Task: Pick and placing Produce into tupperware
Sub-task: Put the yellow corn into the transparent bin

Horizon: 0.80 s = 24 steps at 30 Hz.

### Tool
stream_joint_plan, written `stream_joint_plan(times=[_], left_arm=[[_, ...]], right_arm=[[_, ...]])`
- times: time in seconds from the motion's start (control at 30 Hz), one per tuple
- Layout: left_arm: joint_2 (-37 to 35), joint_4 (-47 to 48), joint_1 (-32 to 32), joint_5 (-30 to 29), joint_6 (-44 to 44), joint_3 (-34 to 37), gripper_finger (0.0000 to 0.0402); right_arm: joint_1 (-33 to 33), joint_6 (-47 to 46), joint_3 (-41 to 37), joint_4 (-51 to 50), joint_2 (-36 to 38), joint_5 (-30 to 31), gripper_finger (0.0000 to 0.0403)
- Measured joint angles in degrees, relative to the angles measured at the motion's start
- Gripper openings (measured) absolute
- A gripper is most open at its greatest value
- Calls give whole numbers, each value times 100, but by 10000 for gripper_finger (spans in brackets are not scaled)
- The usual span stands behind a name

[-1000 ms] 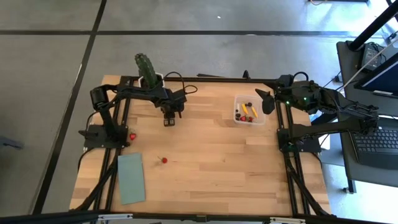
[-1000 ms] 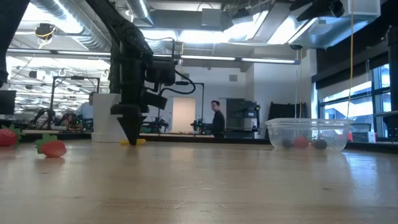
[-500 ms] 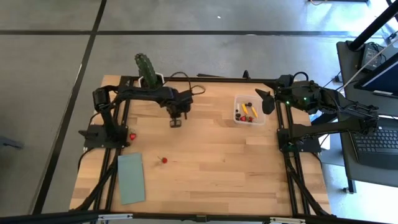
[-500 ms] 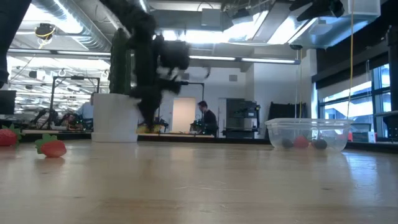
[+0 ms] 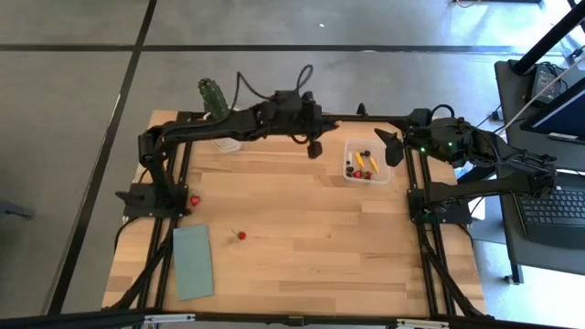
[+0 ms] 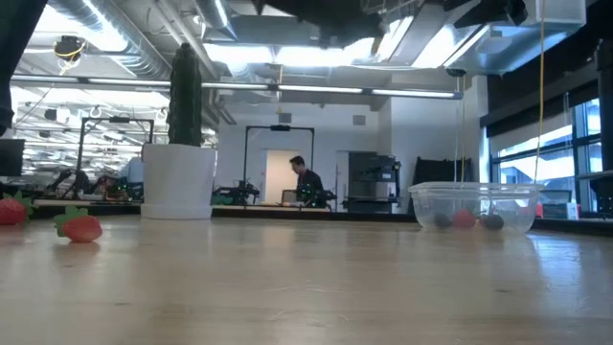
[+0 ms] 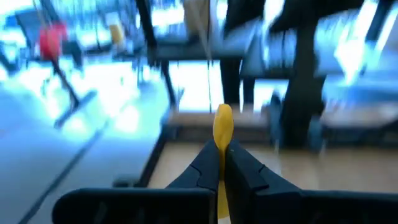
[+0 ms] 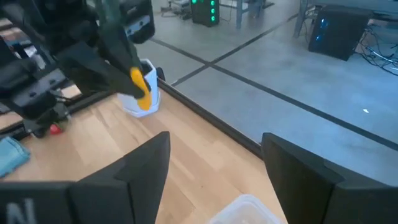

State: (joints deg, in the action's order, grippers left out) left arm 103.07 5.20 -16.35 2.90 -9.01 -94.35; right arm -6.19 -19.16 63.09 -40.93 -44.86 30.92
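My left gripper has the yellow piece. It will release that piece inside the tupperware [image 5: 366, 169], in between the yellow-orange pieces and the red pieces.
My left gripper [image 5: 316, 149] hangs high above the table, just left of the tupperware [image 5: 364, 163], and is shut on a yellow elongated piece of produce [image 7: 222, 126]. The tupperware is a clear squarish container holding dark berries, red and yellow-orange pieces; in the low view it stands on the right [image 6: 474, 206]. One strawberry [image 5: 241, 235] lies on the bare wood, and another red piece [image 5: 195, 200] lies by the left arm's base. My right gripper [image 5: 388, 146] waits open at the tupperware's far right corner. My left gripper pinches the yellow piece between its two fingers [image 7: 202, 167]. The piece's free end [image 7: 222, 118] sticks out past the fingertips. In the right wrist view the fingers [image 8: 121, 53] slant down from above, and the piece [image 8: 141, 90] is lifted clear of the table.
A cactus [image 5: 213, 94] in a white pot [image 6: 179, 182] stands at the far left. A flat green pad [image 5: 193, 261] lies near the left near corner. Black frame rails run along the table's sides. Bare wood spans the middle. A person stands far off in the room [image 6: 305, 182].
My left gripper, shut on the yellow piece, has risen from the table top and swung right toward the tupperware and the far edge. The yellow piece has been lifted clear of the wood and has left the low view.
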Motion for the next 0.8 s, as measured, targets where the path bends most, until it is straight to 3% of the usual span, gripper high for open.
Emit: stream_joint_plan(times=[0.07,0.4,0.8], left_arm=[[166,-859,-8,114,161,-16,3],[1641,-3106,42,412,1218,-2,2],[3580,-2893,139,782,2211,-1165,4]], right_arm=[[2,-2,0,70,2,0,255],[2,-11,0,97,2,-4,255],[2,-26,0,78,0,-4,255]])
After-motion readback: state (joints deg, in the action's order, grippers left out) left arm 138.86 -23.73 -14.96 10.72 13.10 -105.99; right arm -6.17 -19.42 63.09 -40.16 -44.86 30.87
